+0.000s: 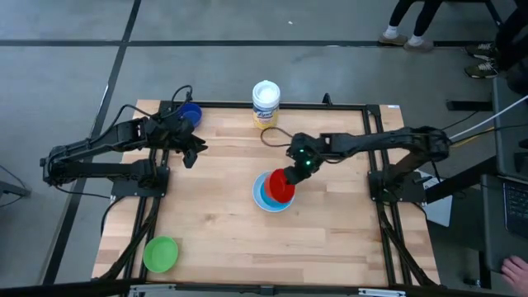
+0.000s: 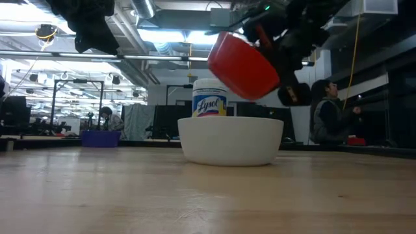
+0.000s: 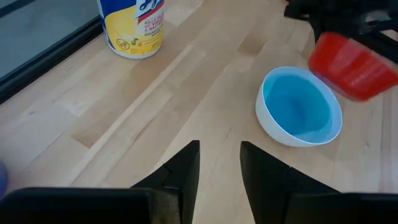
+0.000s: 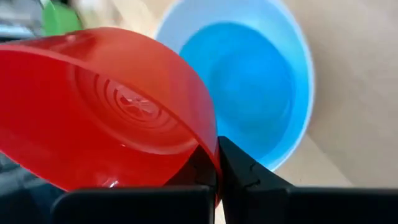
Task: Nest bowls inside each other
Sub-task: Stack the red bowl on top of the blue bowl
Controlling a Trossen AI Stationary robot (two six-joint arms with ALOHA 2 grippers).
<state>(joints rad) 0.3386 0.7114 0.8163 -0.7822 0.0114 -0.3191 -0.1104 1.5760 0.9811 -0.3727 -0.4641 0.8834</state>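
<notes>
Next, I release the red bowl from my right gripper inside the light blue bowl point(image 1: 276, 190) point(image 4: 244, 90), which sits nested in the white bowl.
A white bowl point(image 1: 257, 198) stands mid-table on its base with a light blue bowl point(image 1: 267, 196) nested in it. Just above them hangs a red bowl point(image 1: 280, 183), with my right gripper point(image 1: 293, 172) shut on it. The low view shows the red bowl point(image 2: 244, 65) tilted above the white bowl point(image 2: 231, 140). A green bowl point(image 1: 161, 253) sits near the front left corner, and a dark blue bowl point(image 1: 190, 114) at the far left. My left gripper point(image 3: 219, 168) waits open at the far left, holding nothing. My right gripper pinches the red bowl's rim point(image 4: 210, 146) between its two fingers, one finger point(image 4: 200, 171) on the inner side and the other on the outer side. The fingers slant down from the table's right. The bowl is lifted clear and tilted, over the light blue bowl point(image 4: 245, 87).
A white canister with a yellow label point(image 1: 266, 103) stands at the far edge, behind the bowls. Bare wood lies in front of the white bowl and toward the near right. A person's hand point(image 1: 516, 268) shows beyond the table's right side.
</notes>
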